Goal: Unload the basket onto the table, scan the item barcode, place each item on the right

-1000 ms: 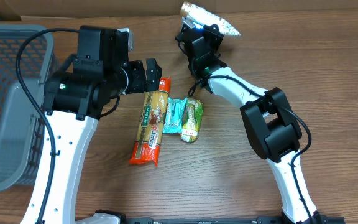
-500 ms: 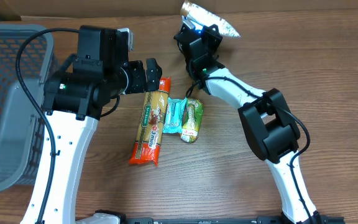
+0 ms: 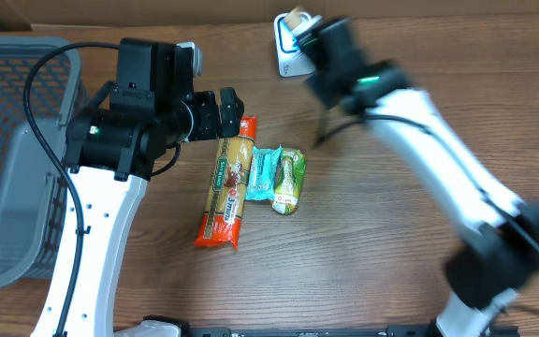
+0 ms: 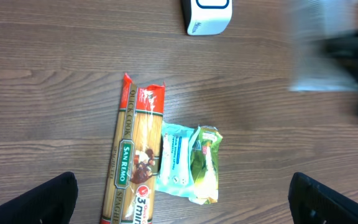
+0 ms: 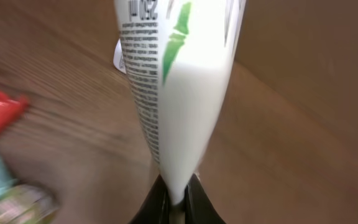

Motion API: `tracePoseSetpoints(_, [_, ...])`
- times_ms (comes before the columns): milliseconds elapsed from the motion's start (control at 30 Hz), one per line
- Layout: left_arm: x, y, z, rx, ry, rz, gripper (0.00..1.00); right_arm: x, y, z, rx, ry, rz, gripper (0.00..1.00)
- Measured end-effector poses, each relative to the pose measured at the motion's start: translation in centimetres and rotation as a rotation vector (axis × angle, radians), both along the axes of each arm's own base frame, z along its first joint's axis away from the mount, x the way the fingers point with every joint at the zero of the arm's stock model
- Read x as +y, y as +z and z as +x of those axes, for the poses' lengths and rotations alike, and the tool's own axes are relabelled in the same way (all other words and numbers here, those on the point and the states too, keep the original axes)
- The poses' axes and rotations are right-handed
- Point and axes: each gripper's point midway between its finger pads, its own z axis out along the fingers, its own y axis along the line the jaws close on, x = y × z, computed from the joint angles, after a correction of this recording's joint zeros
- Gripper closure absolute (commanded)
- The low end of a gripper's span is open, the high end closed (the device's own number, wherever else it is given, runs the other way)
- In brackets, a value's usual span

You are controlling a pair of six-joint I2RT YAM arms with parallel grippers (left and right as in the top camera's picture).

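Note:
Next, I set the white pouch down with my right gripper on bare table [image 3: 414, 159], well past the green packet from the teal packet.
My right gripper [image 5: 178, 190] is shut on the bottom edge of a white pouch [image 5: 179, 87] with black print and a green mark, which stands up from the jaws. In the overhead view the right arm is blurred and that gripper [image 3: 318, 37] hangs beside the white barcode scanner [image 3: 290, 49] at the back of the table. The pouch itself is hard to make out there. The scanner [image 4: 207, 15] also shows at the top of the left wrist view. My left gripper [image 3: 223, 110] is open above the top end of the spaghetti pack [image 3: 227, 192], holding nothing.
A spaghetti pack [image 4: 135, 162], a teal packet [image 4: 176, 163] and a green packet [image 4: 205, 163] lie side by side mid-table. A grey mesh basket [image 3: 7, 187] stands at the far left. A cardboard wall runs along the back edge.
The right arm has swung fast, from folded to stretched out and blurred, carrying the pouch. The scanner, hidden under the pouch before, now shows. The left arm has not moved.

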Motion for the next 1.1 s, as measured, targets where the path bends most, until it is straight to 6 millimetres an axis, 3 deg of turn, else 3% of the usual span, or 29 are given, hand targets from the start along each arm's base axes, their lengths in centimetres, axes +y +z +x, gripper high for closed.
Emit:
tracePoseSetpoints(67, [0.0,0.0,0.0,0.0,0.0,0.0,0.0,-3.1,2.9,-1.9,0.047,-0.11,0.168,0.96])
tracePoseSetpoints(100, [0.0,0.0,0.0,0.0,0.0,0.0,0.01,-5.8,4.2,-3.4,0.097,-0.23,0.284,0.96])
tracePoseSetpoints(200, [0.0,0.0,0.0,0.0,0.0,0.0,0.0,-9.8,3.5,-5.1,0.209,-0.462,0.418,0.96])
tracePoseSetpoints(267, [0.0,0.0,0.0,0.0,0.0,0.0,0.01,-11.7,1.6,-5.6,0.275,-0.595,0.473,0.96])
tracePoseSetpoints(367, [0.0,0.0,0.0,0.0,0.0,0.0,0.0,-14.6,-3.9,-6.5,0.389,-0.821,0.53,0.96])
tracePoseSetpoints(633, [0.0,0.0,0.0,0.001,0.0,0.0,0.0,-18.3,-15.9,-8.4,0.428,-1.248,0.698,0.96])
tracePoseSetpoints(733, [0.0,0.0,0.0,0.0,0.0,-0.001,0.0,-19.5,-18.6,-9.0,0.4,-1.367,0.787,0.96])
tracePoseSetpoints(800, [0.0,0.0,0.0,0.0,0.0,-0.001,0.0,-19.9,-19.3,-8.6,0.373,-1.4,0.866,0.94])
tracePoseSetpoints(900, [0.0,0.0,0.0,0.0,0.0,-0.001,0.01,-20.3,-19.2,-7.7,0.335,-1.417,0.932,0.5])
tracePoseSetpoints(933, [0.0,0.0,0.0,0.0,0.0,0.0,0.01,-20.3,-19.3,-7.8,0.337,-1.432,0.94,0.27])
tracePoseSetpoints(967, [0.0,0.0,0.0,0.001,0.0,0.0,0.0,-20.3,-19.4,-7.9,0.339,-1.437,0.943,0.12])
tracePoseSetpoints(1033, [0.0,0.0,0.0,0.0,0.0,0.0,0.0,-20.2,-19.4,-7.9,0.343,-1.428,0.941,0.0])
tracePoseSetpoints(1100, [0.0,0.0,0.0,0.0,0.0,0.0,0.0,-19.8,-19.3,-7.7,0.357,-1.373,0.941,0.0])
